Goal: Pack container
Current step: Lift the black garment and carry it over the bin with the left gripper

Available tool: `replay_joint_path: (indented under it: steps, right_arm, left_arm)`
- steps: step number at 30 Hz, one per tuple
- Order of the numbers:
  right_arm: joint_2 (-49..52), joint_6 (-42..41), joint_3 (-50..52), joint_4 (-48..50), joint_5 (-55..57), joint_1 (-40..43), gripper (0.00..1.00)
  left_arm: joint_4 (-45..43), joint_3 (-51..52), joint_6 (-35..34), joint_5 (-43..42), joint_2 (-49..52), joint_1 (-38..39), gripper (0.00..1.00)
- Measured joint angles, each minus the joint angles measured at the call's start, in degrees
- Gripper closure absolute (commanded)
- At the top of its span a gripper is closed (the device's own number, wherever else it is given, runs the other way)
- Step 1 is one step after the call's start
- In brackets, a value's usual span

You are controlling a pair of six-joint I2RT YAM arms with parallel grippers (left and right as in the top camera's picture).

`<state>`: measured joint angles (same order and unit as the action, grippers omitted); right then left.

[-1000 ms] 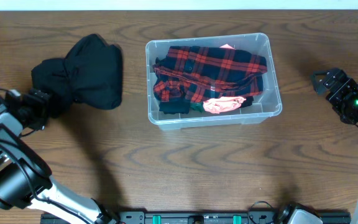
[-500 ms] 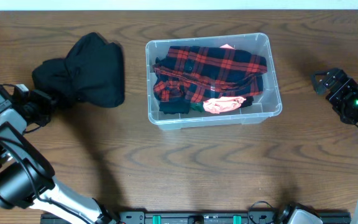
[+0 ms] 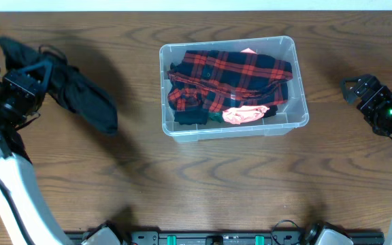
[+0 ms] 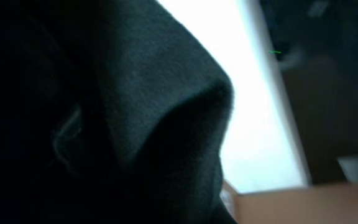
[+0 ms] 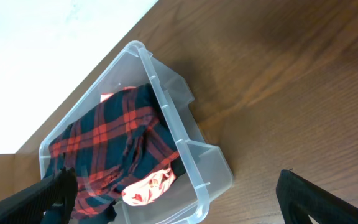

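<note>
The robot's left gripper will release the black garment, now hanging lifted from it, on the plaid shirt (image 3: 249, 93), just behind the pink cloth in the clear container.
The clear container (image 3: 237, 130) stands at the table's middle and holds a red and navy plaid shirt (image 3: 231, 76) and a pink cloth (image 3: 241, 114). At the far left my left gripper (image 3: 23, 84) is shut on a black garment (image 3: 80, 95), which hangs from it, lifted and draping toward the right. In the left wrist view the black garment (image 4: 104, 124) fills the left half of the picture and hides the fingers. My right gripper (image 3: 351, 88) stands open to the right of the container, apart from it. From the right wrist I see the container (image 5: 166, 106), the plaid shirt (image 5: 107, 143) and the pink cloth (image 5: 146, 188) beyond my open right gripper (image 5: 173, 186).
The brown wooden table (image 3: 203, 184) ends at a white strip along its far edge. A black rail (image 3: 216, 238) runs along the front edge, between the two arm bases.
My left gripper has shut on the black garment and raised it up and toward the far left corner, off the tabletop. The right arm and the container have not moved.
</note>
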<state>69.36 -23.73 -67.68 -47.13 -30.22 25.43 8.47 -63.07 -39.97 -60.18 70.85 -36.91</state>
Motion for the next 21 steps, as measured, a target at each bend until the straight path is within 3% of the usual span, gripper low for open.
replay_joint_path:
  steps: [6, 9, 16, 21]
  right_arm:
    - [0.0, 0.0, 0.0, 0.0, 0.0, 0.0, 0.01]
    - [0.0, 0.0, 0.0, 0.0, 0.0, 0.0, 0.01]
    - [0.0, 0.0, 0.0, 0.0, 0.0, 0.0, 0.01]
    - [0.0, -0.02, 0.0, 0.0, 0.02, 0.0, 0.01]
  left_arm:
    - [-16.04, 0.22, -14.27, -3.13, -11.74, 10.01, 0.94]
    - [-18.23, 0.22, -18.56, -0.96, -15.67, 19.58, 0.94]
    - [-18.29, 0.22, -18.97, 10.86, -13.55, 44.06, 0.94]
    - [-26.05, 0.48, -15.28, 22.53, -4.39, 58.58, 0.94]
